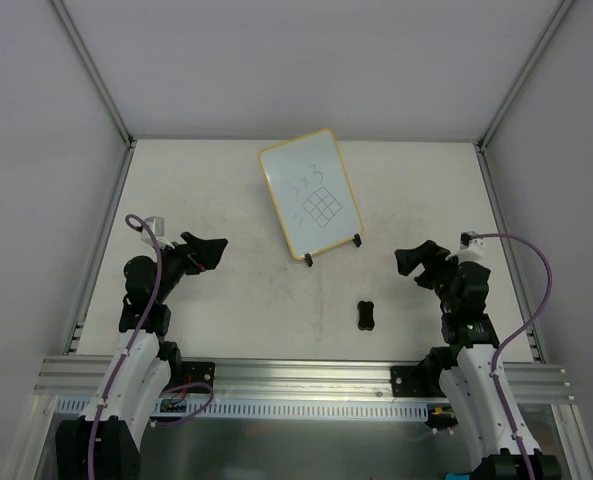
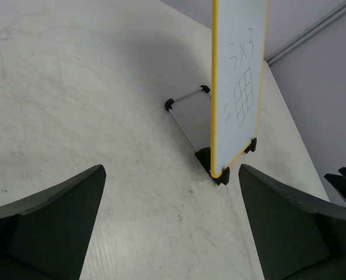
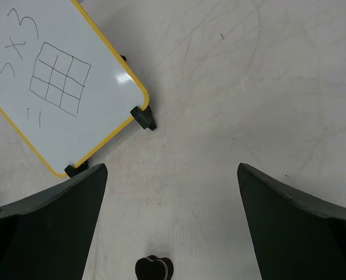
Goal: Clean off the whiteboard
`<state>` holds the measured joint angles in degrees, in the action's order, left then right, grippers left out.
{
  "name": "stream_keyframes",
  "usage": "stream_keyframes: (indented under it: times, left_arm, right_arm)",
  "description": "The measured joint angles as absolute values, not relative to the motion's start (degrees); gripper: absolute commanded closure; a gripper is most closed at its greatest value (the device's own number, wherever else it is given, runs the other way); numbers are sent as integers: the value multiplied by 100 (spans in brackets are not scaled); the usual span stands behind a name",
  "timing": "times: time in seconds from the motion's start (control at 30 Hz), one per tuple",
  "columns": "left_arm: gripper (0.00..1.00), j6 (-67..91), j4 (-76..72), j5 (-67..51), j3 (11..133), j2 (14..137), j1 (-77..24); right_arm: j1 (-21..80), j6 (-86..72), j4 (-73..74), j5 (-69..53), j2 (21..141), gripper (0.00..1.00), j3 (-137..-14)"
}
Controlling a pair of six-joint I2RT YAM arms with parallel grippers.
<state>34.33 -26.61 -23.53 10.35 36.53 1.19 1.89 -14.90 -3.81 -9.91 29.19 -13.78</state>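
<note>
Next, I need to move my right gripper to the narrow middle (image 1: 366,316) of the black eraser block in front of the whiteboard and close it there.
The whiteboard (image 1: 311,193) stands propped on two black feet at the back middle of the table, with a yellow frame and pen marks "3x3" and a grid. It also shows in the left wrist view (image 2: 238,81) edge-on and in the right wrist view (image 3: 56,81). A small black eraser block (image 1: 365,315) lies in front of it and shows low in the right wrist view (image 3: 154,269). My left gripper (image 1: 208,252) is open and empty, left of the board. My right gripper (image 1: 416,263) is open and empty, right of the eraser.
The pale table (image 1: 226,190) is walled by grey panels and aluminium posts at the back and sides. The board's wire stand (image 2: 187,119) sticks out behind it. A metal rail (image 1: 296,375) runs along the near edge.
</note>
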Motion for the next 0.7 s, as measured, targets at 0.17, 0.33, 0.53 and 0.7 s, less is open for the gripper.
stream_keyframes:
  times: [0.17,0.33,0.53,0.7]
  left_arm:
    - [1,3437,-2794,-2561,1035,3706,119]
    - [1,3439,-2842,-2696,1035,3785,117]
    - [1,3439,-2856,-2711,1035,3642,117]
    - [1,3439,-2888,-2716,1035,3594,119]
  right_arm:
    - [464,-1380,-178,-989,3181,1,-1461]
    - [1291,-1168,631,-620,3562,1,-2082]
    - [2661,-1118,1608,228,3944,1,-2915]
    - [3837,-1404,2515,1164,4386,6,-3326]
